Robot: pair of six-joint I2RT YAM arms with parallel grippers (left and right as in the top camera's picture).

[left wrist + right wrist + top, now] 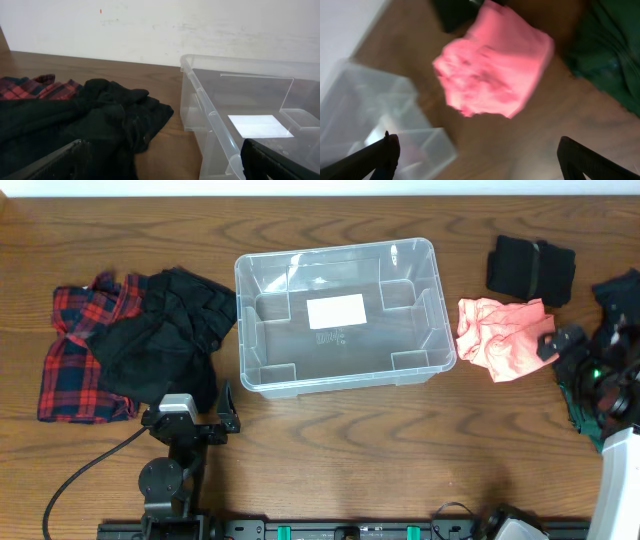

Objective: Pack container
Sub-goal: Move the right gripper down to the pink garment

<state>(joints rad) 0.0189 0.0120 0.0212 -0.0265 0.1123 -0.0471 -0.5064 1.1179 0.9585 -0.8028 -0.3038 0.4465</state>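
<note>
My right gripper should grab the pink cloth at its near edge (534, 363) (532, 73), toward the dark green garment and away from the clear container.
The clear container (246, 330) with a white label stands empty at the table's middle; it also shows in the left wrist view (215, 125) and the right wrist view (370, 110). A pink cloth (500, 335) lies just right of it, also in the right wrist view (495, 75). My left gripper (190, 425) is open and empty near the front left, below a black garment (165, 340). My right gripper (575, 350) is open and empty at the right, above the table near the pink cloth.
A red plaid shirt (75, 350) lies under the black garment at the left. A folded black cloth (530, 268) lies at the back right. A dark green garment (615, 55) lies at the far right edge.
</note>
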